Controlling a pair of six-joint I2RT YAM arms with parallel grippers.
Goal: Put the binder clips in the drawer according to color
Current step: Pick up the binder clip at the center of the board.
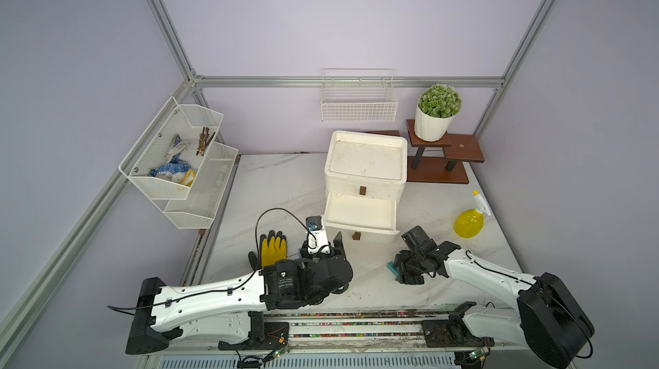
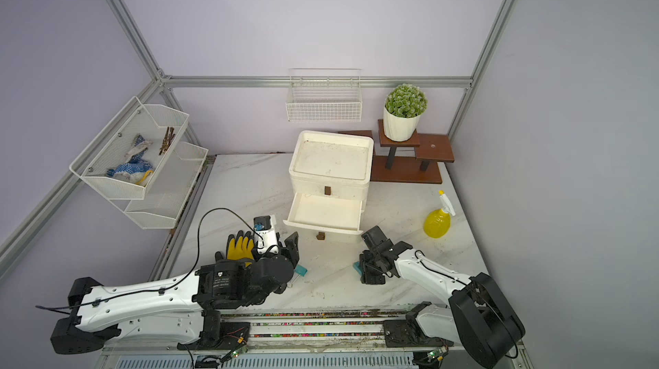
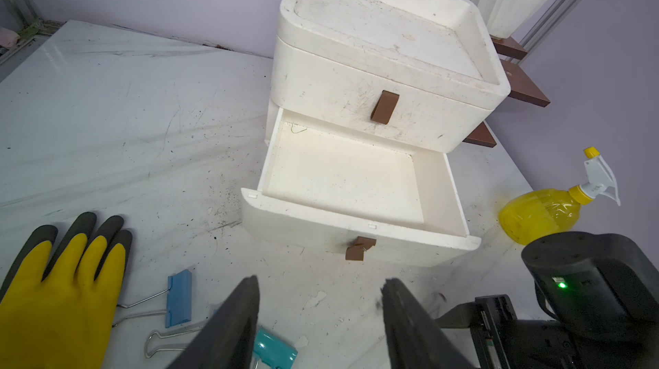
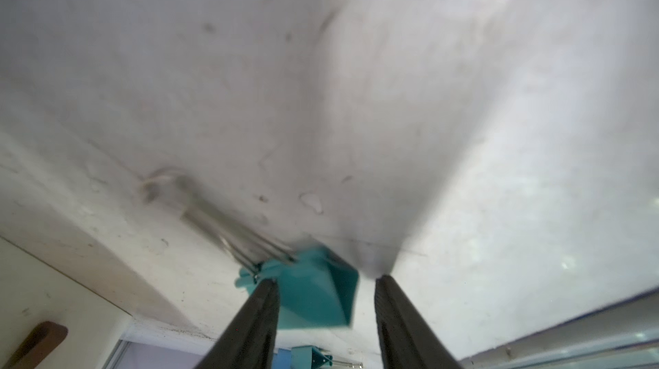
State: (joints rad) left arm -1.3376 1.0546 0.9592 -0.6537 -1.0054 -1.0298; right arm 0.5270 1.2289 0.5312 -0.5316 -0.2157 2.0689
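The teal binder clip sits crooked against one finger of my right gripper, so I should open, turn square to it and grip its body (image 4: 310, 297) by both ends.
My right gripper (image 4: 324, 280) sits low over the table, jaws astride a teal binder clip (image 4: 313, 288) (image 1: 392, 268). One finger touches the clip and a gap shows at the other. My left gripper (image 3: 321, 281) hangs open and empty in front of the white drawer unit. A blue binder clip (image 3: 178, 297) and a second teal binder clip (image 3: 274, 349) (image 2: 300, 270) lie on the table beside its finger. The lower drawer (image 3: 321, 228) (image 1: 360, 230) is pulled out with nothing in it. The upper drawer (image 3: 384, 107) is shut.
A yellow rubber glove (image 3: 53, 296) (image 1: 272, 249) lies left of the clips. A yellow spray bottle (image 1: 469, 222) stands right of the drawer unit. A potted plant (image 1: 437, 114) on a wooden stand is at the back right. Wire baskets (image 1: 178, 160) hang at the left.
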